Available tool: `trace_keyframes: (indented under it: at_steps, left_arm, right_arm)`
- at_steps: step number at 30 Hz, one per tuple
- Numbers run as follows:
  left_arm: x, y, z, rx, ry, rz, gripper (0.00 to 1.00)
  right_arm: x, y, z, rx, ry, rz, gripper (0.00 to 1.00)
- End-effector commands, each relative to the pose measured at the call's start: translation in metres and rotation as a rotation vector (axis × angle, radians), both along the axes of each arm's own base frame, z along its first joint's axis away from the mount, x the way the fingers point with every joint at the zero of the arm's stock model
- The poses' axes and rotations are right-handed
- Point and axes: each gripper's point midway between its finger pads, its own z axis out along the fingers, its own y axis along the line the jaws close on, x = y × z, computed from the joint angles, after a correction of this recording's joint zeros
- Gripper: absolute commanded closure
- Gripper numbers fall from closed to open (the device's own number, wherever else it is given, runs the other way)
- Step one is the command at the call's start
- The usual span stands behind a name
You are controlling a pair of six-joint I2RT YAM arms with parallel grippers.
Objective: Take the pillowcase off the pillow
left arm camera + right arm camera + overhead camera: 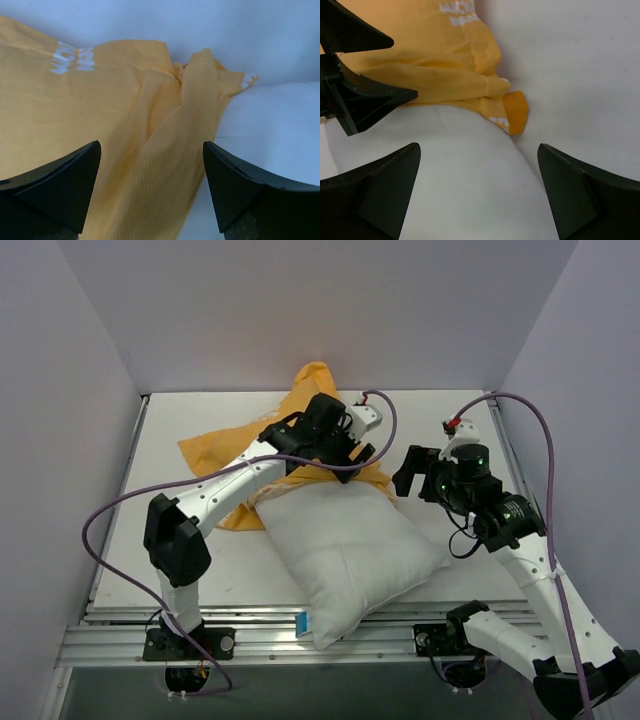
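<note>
Next, my right gripper grabs the far end of the white pillow (373, 507) (465, 147), just in front of the pillowcase's bunched edge.
The white pillow (350, 550) lies at the table's middle, its blue tag (302, 623) at the near edge. The orange-yellow pillowcase (225, 455) lies crumpled behind and to the left of it, and its edge still laps the pillow's far end. My left gripper (345, 458) is open just above that bunched edge. In the left wrist view the case (125, 130) lies between the open gripper's (152, 190) jaws, with the pillow (270, 130) to the right. My right gripper (405, 480) is open and empty over the pillow's far right corner. The right wrist view shows the pillow (470, 190), the case (445, 65) and the left gripper's fingers (365, 97).
White walls close in the table (450, 410) at the back and on both sides. The pillow's near corner overhangs the metal rail (120, 640) at the front edge. Purple cables loop from both arms.
</note>
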Motion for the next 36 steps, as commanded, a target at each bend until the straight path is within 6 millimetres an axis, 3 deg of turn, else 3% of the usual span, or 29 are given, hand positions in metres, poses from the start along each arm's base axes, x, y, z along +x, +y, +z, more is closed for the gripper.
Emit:
trace_keyframes:
  at_steps: [1,2,4,6,8,9,12,19,22,27,33,34,36]
  left_arm:
    - [0.002,-0.008,0.003,0.065,-0.015,-0.096,0.09]
    - [0.007,-0.010,0.006,0.070,-0.030,-0.090,0.10]
    - [0.013,-0.011,-0.010,0.105,-0.013,-0.080,0.14]
    - [0.019,-0.010,-0.016,0.128,-0.014,-0.062,0.25]
    - [0.026,-0.008,-0.022,0.141,-0.017,-0.034,0.45]
    - [0.030,-0.005,-0.020,0.143,-0.032,-0.012,0.69]
    - [0.032,-0.004,-0.008,0.104,-0.060,0.009,0.97]
    - [0.032,0.018,0.043,-0.009,-0.170,0.137,0.98]
    - [0.036,0.028,0.060,-0.065,-0.199,0.200,0.98]
    - [0.046,0.039,0.059,-0.116,-0.184,0.257,0.98]
    - [0.052,0.043,0.059,-0.178,-0.164,0.299,0.98]
    - [0.052,0.045,0.062,-0.199,-0.155,0.315,0.98]
    - [0.057,0.052,0.066,-0.232,-0.153,0.343,0.98]
  right_arm:
    - [-0.003,-0.007,-0.021,0.040,0.067,0.008,0.03]
    - [-0.003,-0.002,-0.020,0.068,0.065,0.038,0.03]
    - [-0.002,-0.001,-0.027,0.083,0.076,0.053,0.04]
    - [-0.003,0.010,-0.030,0.102,0.076,0.123,0.04]
    - [0.000,0.020,-0.039,0.112,0.101,0.173,0.04]
    - [-0.003,0.028,-0.041,0.135,0.117,0.215,0.04]
    - [0.003,0.045,-0.046,0.189,0.149,0.280,0.04]
    - [0.037,0.071,-0.048,0.244,0.122,0.332,0.01]
    - [0.039,0.094,-0.042,0.256,0.104,0.406,0.00]
    - [0.022,0.136,-0.061,0.235,0.146,0.558,0.00]
    - [0.013,0.161,-0.096,0.200,0.209,0.663,0.00]
    - [0.013,0.164,-0.107,0.186,0.233,0.670,0.05]
    - [0.011,0.167,-0.114,0.158,0.247,0.686,0.37]
